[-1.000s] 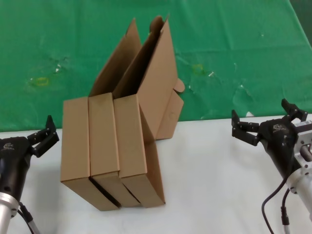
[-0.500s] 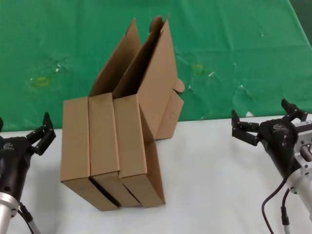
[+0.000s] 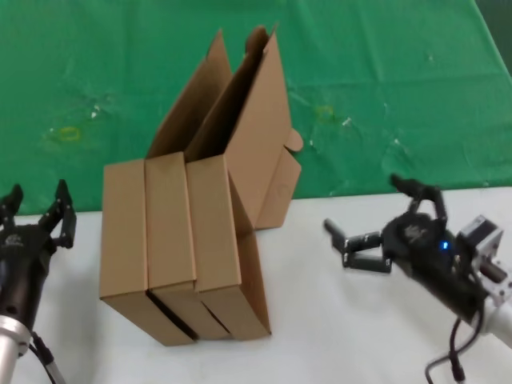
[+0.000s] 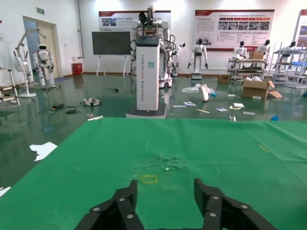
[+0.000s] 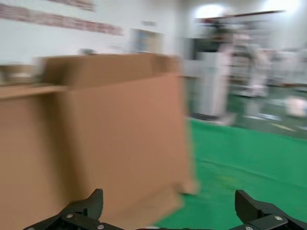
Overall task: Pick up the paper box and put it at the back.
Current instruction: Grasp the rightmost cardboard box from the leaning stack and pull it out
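The right gripper next grabs the open edge of the nearest paper box's near side [image 3: 258, 311].
Three alike brown cardboard boxes stand side by side on the white table [image 3: 336, 320], lids open and leaning back. The paper box [image 3: 214, 232] is the rightmost one, and its raised lid [image 3: 260, 136] reaches over the green cloth at the back [image 3: 400, 80]. My right gripper [image 3: 359, 203] hangs open to the right of it, turned toward it and apart from it. The right wrist view shows the box's brown face [image 5: 120, 129] ahead of the open gripper [image 5: 168, 201]. My left gripper [image 3: 38, 200] is closing left of the boxes, facing green cloth [image 4: 216, 143] between its fingers [image 4: 165, 189].
The two other boxes [image 3: 124, 232] [image 3: 170, 228] press against the paper box's left side. A small tuck flap [image 3: 280, 188] sticks out behind it on the right. White table lies bare between the boxes and my right arm. The cloth carries faint yellowish stains [image 3: 68, 134].
My right gripper has swung left toward the boxes and turned to face them. My left gripper has stayed in place and partly closed. The boxes have not moved.
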`<state>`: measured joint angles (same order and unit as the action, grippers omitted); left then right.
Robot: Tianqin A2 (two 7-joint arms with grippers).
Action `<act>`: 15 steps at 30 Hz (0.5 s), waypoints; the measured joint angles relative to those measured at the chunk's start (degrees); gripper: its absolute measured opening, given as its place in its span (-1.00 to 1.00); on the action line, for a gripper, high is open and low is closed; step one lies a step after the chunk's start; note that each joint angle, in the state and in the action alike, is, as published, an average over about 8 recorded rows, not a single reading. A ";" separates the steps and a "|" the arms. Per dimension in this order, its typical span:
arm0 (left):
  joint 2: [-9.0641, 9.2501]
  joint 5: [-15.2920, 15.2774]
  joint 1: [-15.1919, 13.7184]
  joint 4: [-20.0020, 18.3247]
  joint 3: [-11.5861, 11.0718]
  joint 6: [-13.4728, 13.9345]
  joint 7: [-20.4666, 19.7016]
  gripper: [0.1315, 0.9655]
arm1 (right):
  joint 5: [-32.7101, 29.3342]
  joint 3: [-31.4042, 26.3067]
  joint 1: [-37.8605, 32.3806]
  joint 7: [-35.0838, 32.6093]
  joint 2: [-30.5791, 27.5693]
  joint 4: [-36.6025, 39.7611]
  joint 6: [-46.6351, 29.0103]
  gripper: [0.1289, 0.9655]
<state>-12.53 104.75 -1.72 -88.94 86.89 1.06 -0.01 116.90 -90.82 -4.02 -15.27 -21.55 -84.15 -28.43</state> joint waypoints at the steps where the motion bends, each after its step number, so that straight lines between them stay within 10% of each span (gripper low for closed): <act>1: 0.00 0.00 0.00 0.00 0.00 0.00 0.00 -0.06 | 2.43 -1.57 -0.52 -1.53 -2.08 0.84 -2.67 1.00; 8: 0.00 0.00 0.00 0.00 0.00 0.00 0.00 -0.48 | 16.16 -15.72 -7.49 -9.86 -16.32 7.05 -20.18 1.00; 15: 0.00 0.00 0.00 0.00 0.00 0.00 0.00 -0.61 | 14.54 -21.54 -15.61 -9.83 -19.37 12.07 -34.12 1.00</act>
<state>-12.53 104.75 -1.72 -88.94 86.89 1.06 -0.01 131.45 -112.36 -19.64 -25.11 -40.91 -72.09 -62.56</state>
